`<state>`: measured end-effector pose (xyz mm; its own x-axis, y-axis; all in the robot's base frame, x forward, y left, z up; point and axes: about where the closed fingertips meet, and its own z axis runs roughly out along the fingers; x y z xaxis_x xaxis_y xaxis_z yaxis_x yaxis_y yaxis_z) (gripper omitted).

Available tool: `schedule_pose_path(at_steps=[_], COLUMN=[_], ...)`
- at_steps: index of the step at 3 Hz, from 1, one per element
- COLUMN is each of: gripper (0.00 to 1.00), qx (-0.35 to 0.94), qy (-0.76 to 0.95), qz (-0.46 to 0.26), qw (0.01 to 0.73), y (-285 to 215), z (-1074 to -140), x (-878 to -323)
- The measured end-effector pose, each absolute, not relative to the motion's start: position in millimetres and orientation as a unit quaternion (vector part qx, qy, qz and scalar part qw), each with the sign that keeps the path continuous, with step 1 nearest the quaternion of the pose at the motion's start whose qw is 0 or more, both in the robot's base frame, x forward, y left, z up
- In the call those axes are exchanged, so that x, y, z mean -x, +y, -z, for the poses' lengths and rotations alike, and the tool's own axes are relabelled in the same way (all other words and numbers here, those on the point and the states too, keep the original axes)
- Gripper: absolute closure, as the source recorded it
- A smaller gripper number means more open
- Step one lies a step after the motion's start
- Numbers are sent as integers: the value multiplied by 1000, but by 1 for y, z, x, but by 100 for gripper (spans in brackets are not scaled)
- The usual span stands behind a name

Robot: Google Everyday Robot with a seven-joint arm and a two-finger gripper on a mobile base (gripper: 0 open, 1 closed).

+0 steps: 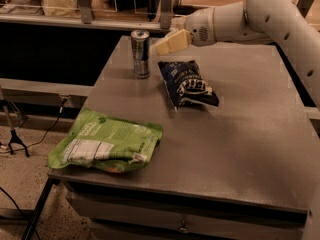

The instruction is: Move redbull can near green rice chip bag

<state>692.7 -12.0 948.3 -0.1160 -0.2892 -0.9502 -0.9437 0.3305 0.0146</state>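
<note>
The upper half of the redbull can (140,48) is the next place for my gripper to move to and close on, slightly below the can's top rim.
The redbull can (140,53) stands upright near the table's far left corner. The green rice chip bag (106,146) lies flat at the front left of the table, its white label panel facing up. My gripper (167,43) reaches in from the right on the white arm (260,19). It hovers just right of the can's upper part, close to it, above the far end of the dark-blue bag (187,83).
A dark-blue snack bag with white lettering lies in the middle back of the grey table (240,149). A counter with posts and containers (80,4) runs behind the table. A cable and stand legs (15,134) are on the floor at left.
</note>
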Motion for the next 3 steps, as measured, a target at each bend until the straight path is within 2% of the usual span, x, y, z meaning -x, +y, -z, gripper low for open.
schedule_pose_path(at_steps=[3], gripper=[0], qx=[532], qy=[634], qz=[-310], qw=[468], y=[21], z=[-931], x=[-705])
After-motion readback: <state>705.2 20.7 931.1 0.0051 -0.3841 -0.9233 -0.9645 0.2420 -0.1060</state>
